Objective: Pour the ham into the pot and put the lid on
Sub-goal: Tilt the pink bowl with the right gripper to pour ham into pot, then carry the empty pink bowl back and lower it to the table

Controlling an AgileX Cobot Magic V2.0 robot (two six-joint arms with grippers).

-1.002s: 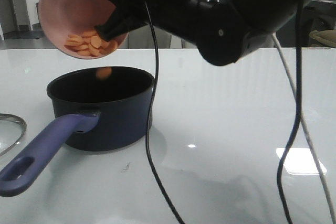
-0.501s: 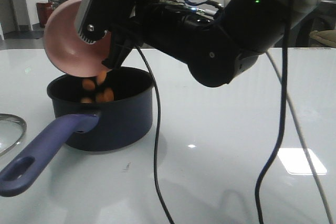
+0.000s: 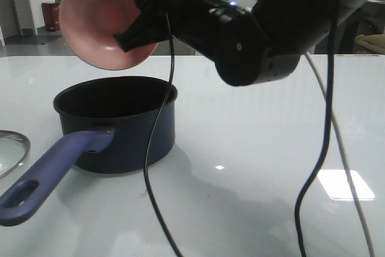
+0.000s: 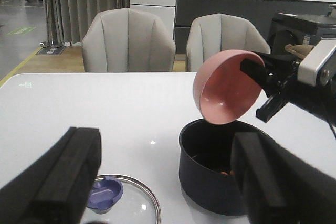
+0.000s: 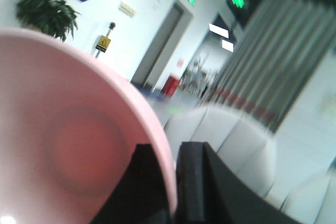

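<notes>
My right gripper is going to put the pink bowl down on the open white table point(image 3: 316, 148) beside the bright patch of light. The bowl is now tipped above the navy pot.
My right gripper point(image 3: 139, 25) is shut on the rim of the pink bowl point(image 3: 99, 19) and holds it tipped on its side above the dark navy pot point(image 3: 120, 124). The bowl looks empty; it also shows in the right wrist view point(image 5: 68, 145) and the left wrist view point(image 4: 223, 90). A few orange ham slices point(image 4: 227, 172) lie inside the pot point(image 4: 210, 182). The glass lid point(image 4: 123, 205) with its purple-blue knob point(image 4: 104, 192) lies flat on the table left of the pot. My left gripper point(image 4: 168, 182) is open and empty, above the lid and pot.
The pot's long purple-blue handle point(image 3: 48, 173) points toward the front left edge of the white table point(image 3: 271, 148). The lid's rim point(image 3: 15, 148) shows at the far left. Black cables point(image 3: 156, 167) hang in front of the pot. Two chairs point(image 4: 128, 40) stand behind the table.
The ham slices fell from the bowl into the pot. The bowl has since risen a little and is now empty, still tipped.
</notes>
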